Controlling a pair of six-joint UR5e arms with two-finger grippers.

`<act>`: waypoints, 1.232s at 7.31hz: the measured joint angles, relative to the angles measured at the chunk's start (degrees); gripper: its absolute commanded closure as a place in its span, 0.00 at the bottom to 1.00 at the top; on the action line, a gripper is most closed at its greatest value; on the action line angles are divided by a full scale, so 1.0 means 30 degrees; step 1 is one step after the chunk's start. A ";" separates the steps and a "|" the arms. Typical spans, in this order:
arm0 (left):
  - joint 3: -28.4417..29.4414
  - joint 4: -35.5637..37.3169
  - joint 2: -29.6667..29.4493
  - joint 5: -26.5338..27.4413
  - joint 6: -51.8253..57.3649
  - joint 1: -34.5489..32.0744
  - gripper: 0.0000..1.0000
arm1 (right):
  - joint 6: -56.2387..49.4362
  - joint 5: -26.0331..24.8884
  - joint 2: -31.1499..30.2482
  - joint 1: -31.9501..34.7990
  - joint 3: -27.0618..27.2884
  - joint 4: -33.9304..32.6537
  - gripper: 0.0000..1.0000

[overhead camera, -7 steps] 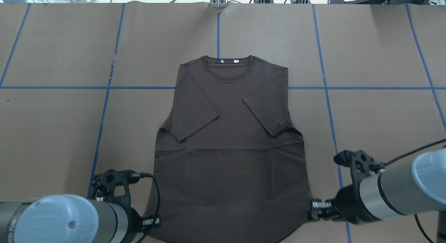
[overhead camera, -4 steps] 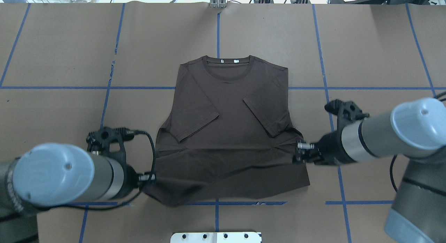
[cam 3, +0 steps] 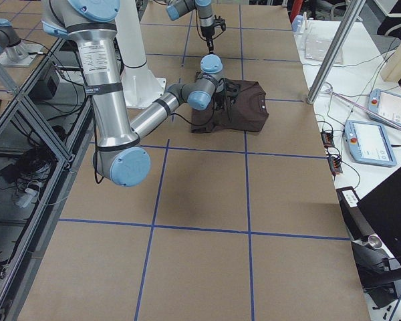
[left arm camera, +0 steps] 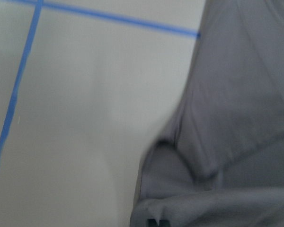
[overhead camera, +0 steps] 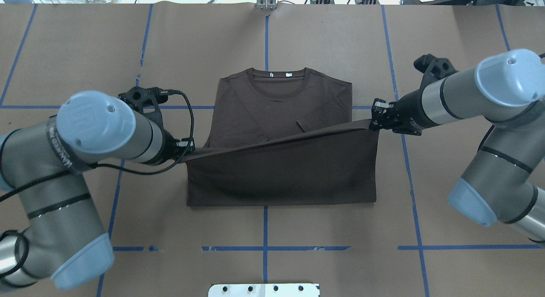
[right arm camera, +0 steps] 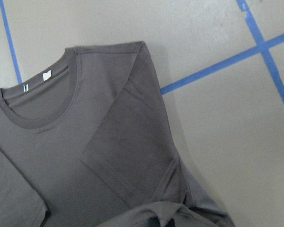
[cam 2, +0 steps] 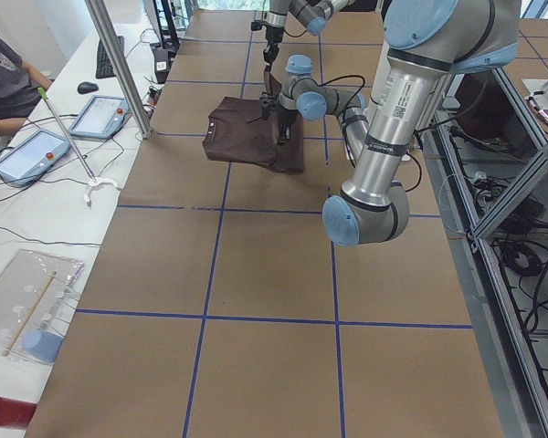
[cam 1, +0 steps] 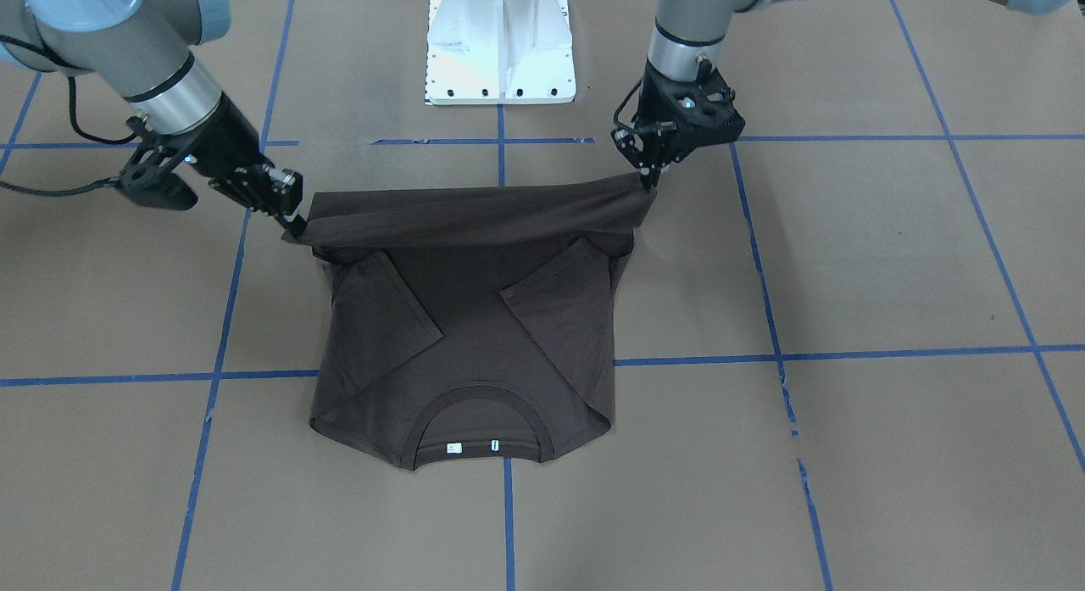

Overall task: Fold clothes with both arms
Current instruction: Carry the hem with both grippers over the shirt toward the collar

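Next, my left gripper lets go of the hem corner at the blue tape line (cam 1: 648, 376) (left arm camera: 168, 16), next to the folded sleeve of the T-shirt.
The clothes are one dark grey-brown T-shirt (overhead camera: 281, 177) lying flat on the brown table, with its ribbed collar (overhead camera: 279, 82) on the far side and both sleeves folded in over the chest. My left gripper (overhead camera: 189, 150) is shut on the left corner of the bottom hem. My right gripper (overhead camera: 374, 120) is shut on the right corner and sits further forward. The hem hangs taut between them above the shirt's middle, also seen in the front view (cam 1: 475, 218). The right wrist view shows the collar (right arm camera: 42, 109) and white neck tags ahead.
The white pedestal base (cam 1: 500, 44) stands on the robot's side of the shirt. Blue tape lines (overhead camera: 266, 248) grid the table. In the left side view a person (cam 2: 5, 78), tablets (cam 2: 27, 155) and a metal post (cam 2: 119, 68) are along the table's left edge.
Both grippers have carried the bottom hem up and away from the robot toward the collar. The lower half of the shirt now doubles over the middle, the right side leading.
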 measured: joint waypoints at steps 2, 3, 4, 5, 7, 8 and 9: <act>0.2613 -0.1690 -0.1017 -0.0017 0.0348 -0.1461 1.00 | -0.0305 -0.0006 0.1583 0.0725 -0.2156 -0.0010 1.00; 0.3625 -0.2458 -0.1416 -0.0019 0.0385 -0.1954 1.00 | -0.0344 -0.0013 0.2438 0.0925 -0.3090 -0.0011 1.00; 0.4662 -0.3430 -0.1714 -0.0020 0.0397 -0.2356 1.00 | -0.0375 -0.0025 0.3089 0.1089 -0.3853 -0.0005 1.00; 0.5753 -0.4452 -0.1983 -0.0014 0.0396 -0.2662 1.00 | -0.0405 -0.0046 0.3572 0.1261 -0.4614 0.0022 1.00; 0.7888 -0.6226 -0.2588 0.0005 0.0282 -0.2913 1.00 | -0.0436 -0.0092 0.4300 0.1562 -0.6455 0.0727 1.00; 0.8719 -0.6724 -0.2980 0.0008 0.0209 -0.2930 1.00 | -0.0440 -0.0110 0.4595 0.1615 -0.7452 0.1466 1.00; 0.9257 -0.6974 -0.3304 0.0010 0.0167 -0.2930 1.00 | -0.0429 -0.0113 0.4877 0.1613 -0.8124 0.1963 1.00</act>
